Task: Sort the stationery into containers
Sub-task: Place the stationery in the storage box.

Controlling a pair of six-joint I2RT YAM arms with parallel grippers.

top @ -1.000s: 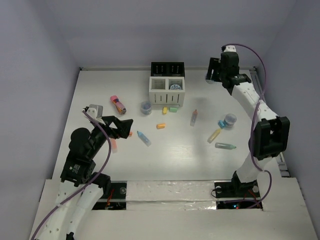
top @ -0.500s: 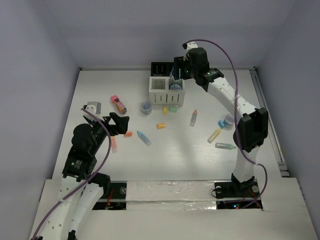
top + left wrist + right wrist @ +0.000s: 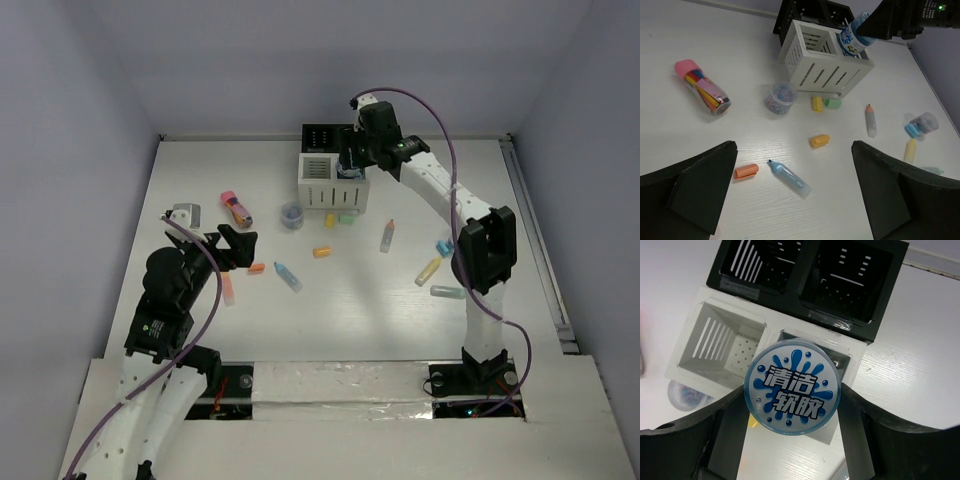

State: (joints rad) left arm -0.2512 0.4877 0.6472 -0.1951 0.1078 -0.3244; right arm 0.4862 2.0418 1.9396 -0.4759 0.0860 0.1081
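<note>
The blue-white round jar, now held just above the organiser, will be released by my right gripper inside the white bin (image 3: pixel 351 166) (image 3: pixel 800 372) closest to the green stub.
My right gripper (image 3: pixel 792 402) is shut on a blue-white round jar (image 3: pixel 792 391). It holds the jar just above the right white bin of the organiser (image 3: pixel 715 340). In the top view that gripper (image 3: pixel 352 160) hangs over the containers (image 3: pixel 320 190). My left gripper (image 3: pixel 794 145) stands open and empty, above a blue pen (image 3: pixel 787 179) and an orange stub (image 3: pixel 746 171). More stationery lies loose: a yellow-orange stub (image 3: pixel 819 140), a yellow stub (image 3: pixel 817 103), a green stub (image 3: pixel 832 103) and an orange-tipped pen (image 3: pixel 870 120).
A clear round tub (image 3: pixel 780 98) sits in front of the organiser, and a pink-capped tube (image 3: pixel 702 93) lies to its left. A blue stub (image 3: pixel 922 122) and a yellow marker (image 3: pixel 910 149) lie at the right. Walls enclose the table on three sides.
The right arm has swung left from the back right corner to above the organiser's right white bin. The left gripper has shifted slightly and stays open.
</note>
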